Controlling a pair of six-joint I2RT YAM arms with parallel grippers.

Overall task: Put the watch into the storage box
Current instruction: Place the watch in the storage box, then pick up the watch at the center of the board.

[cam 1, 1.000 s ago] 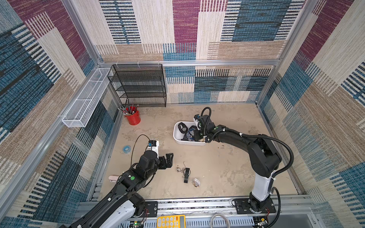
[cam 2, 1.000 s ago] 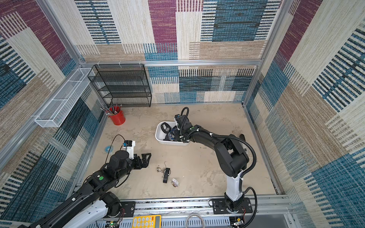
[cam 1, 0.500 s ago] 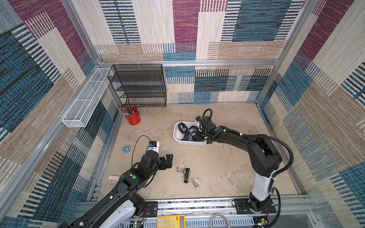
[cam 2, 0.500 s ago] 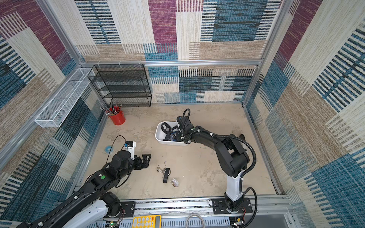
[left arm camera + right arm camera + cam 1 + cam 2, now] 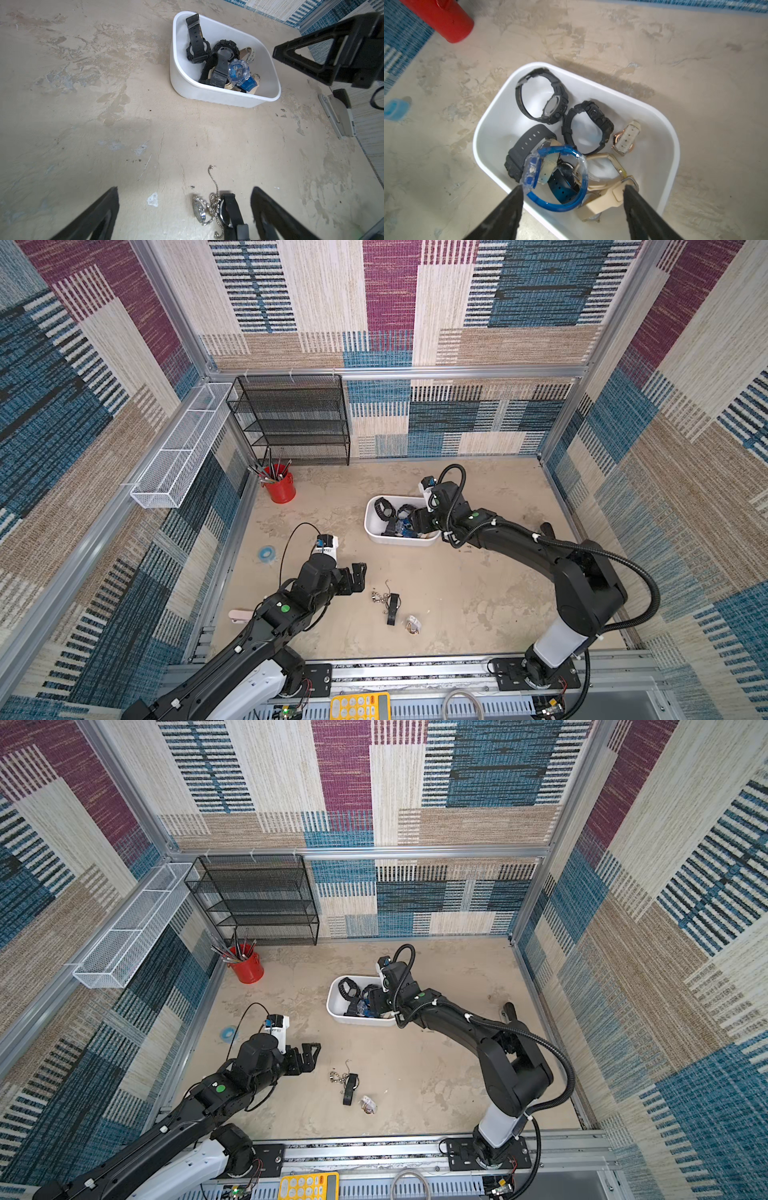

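Observation:
The black-strap watch lies beside the silver chain watch, and my left gripper will go to it next and close on the near end of its strap (image 5: 392, 619) (image 5: 242, 232).
The storage box (image 5: 374, 526) is a white tub in mid-table, seen in both top views (image 5: 332, 1006). It holds several watches, with a blue see-through watch (image 5: 556, 176) on top of the pile. My right gripper (image 5: 572, 187) hangs open over the box's near end, and the blue watch lies loose between its spread fingers. A black-strap watch (image 5: 228, 209) and a silver chain watch (image 5: 199, 209) lie on the table in front. My left gripper (image 5: 185, 189) stands open and empty just short of them, left of them in a top view (image 5: 359, 576).
A small ring-like piece (image 5: 412, 624) lies beside the black-strap watch (image 5: 392, 608). A red cup (image 5: 279, 487) of tools, a black mesh shelf (image 5: 295, 418) and a white wire basket (image 5: 183, 448) stand back left. A blue tape roll (image 5: 266, 553) lies left; a stapler (image 5: 336, 112) lies right.
My right gripper has gone from shut to wide open over the box, and the blue watch now rests on the pile. The left arm has hardly moved.

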